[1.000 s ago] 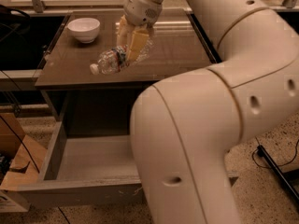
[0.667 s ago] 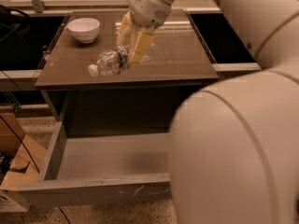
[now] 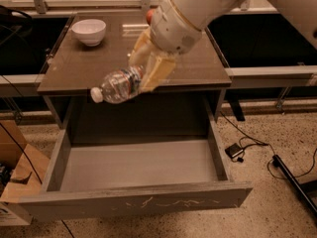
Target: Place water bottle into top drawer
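The robot's gripper will release the water bottle near the middle of the drawer's grey bottom (image 3: 162,156), behind the scratched front panel.
My gripper (image 3: 144,72) is shut on the water bottle (image 3: 118,86), a clear crinkled bottle with a white cap pointing left. I hold it lying sideways in the air, at the table's front edge and above the back of the open top drawer (image 3: 136,167). The drawer is pulled out wide and shows a plain grey inside. Its front panel (image 3: 143,202) has pale scratches. My tan fingers (image 3: 156,71) clamp the bottle's base end, and my white arm comes in from the upper right.
A white bowl (image 3: 89,30) stands at the back left of the brown table (image 3: 74,68). A red apple (image 3: 149,15) peeks out behind my arm. Cardboard boxes (image 3: 15,175) sit left of the drawer. Cables (image 3: 247,145) lie on the floor at the right.
My gripper has carried the water bottle forward from over the tabletop to past its front edge, above the open drawer. My arm has swung out of the foreground.
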Available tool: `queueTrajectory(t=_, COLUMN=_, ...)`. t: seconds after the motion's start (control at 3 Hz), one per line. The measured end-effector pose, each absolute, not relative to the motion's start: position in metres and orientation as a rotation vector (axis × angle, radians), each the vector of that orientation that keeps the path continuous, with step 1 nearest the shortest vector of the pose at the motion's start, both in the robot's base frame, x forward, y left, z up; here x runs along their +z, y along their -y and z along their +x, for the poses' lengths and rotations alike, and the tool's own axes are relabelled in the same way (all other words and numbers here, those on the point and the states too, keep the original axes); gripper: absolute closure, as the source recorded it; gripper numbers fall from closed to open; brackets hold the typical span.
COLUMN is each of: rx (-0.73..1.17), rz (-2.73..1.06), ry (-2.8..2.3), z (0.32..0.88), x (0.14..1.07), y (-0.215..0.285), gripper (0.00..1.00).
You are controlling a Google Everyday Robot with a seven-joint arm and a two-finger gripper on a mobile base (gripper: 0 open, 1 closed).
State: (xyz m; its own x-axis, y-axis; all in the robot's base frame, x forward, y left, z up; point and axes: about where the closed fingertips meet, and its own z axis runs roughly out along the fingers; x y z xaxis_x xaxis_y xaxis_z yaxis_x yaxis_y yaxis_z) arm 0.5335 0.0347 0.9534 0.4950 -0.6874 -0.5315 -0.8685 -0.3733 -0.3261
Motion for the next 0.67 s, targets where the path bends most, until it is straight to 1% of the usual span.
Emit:
queueTrajectory(t=0.33, rx=0.474, rz=-2.191, ry=-1.323, z=0.515, x=0.917, y=-0.032, gripper=1.00)
queueTrajectory(t=0.67, rx=0.449, rz=-2.222, ry=-1.364, z=0.525, x=0.904, y=-0.031, gripper=1.00)
